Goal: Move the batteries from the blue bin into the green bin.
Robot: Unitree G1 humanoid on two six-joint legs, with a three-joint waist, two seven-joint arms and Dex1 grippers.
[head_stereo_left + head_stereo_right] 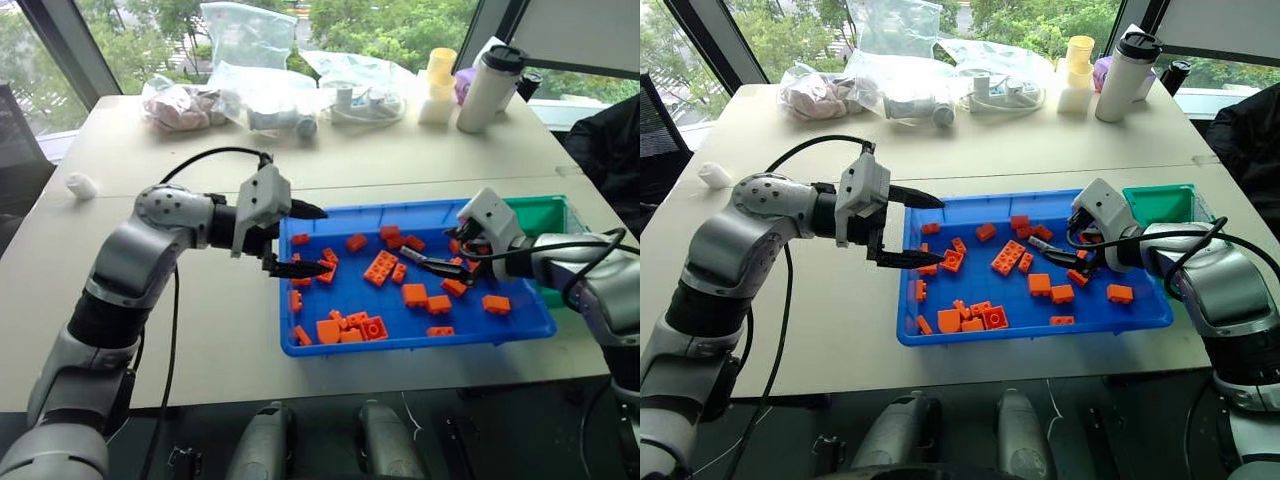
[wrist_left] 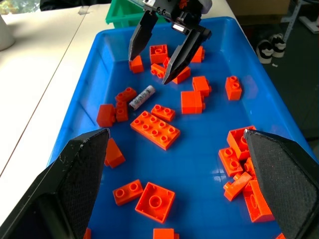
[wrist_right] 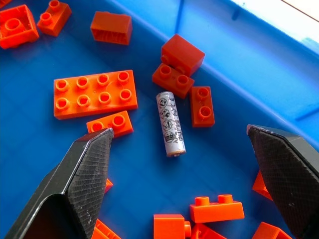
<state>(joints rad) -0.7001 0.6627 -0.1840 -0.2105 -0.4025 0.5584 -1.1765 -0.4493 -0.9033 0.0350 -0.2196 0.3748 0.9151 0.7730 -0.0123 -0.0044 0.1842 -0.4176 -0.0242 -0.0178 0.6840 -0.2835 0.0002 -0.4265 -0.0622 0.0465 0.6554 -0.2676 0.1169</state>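
I should narrow the wide-open fingers of my right gripper and pinch the battery's clear near end [image 3: 174,147], since orange bricks crowd the far end of the battery.
The blue bin [image 1: 300,345] lies on the table and holds many orange toy bricks. One of the batteries [image 3: 170,123], a slim silver cylinder, lies flat among the bricks near the bin's far wall [image 2: 142,96]. My right gripper [image 3: 179,130] hangs open just above it, one finger on each side, not touching it [image 1: 440,258]. My left gripper [image 1: 327,240] is open and empty over the bin's left end, pointing right. The green bin [image 1: 540,215] stands against the blue bin's far right corner [image 2: 119,12].
At the back of the table are plastic bags [image 1: 245,60], a white tumbler [image 1: 490,85] and yellow cups [image 1: 438,80]. A small white lump [image 1: 82,185] lies at the far left. The table's front edge runs close below the blue bin.
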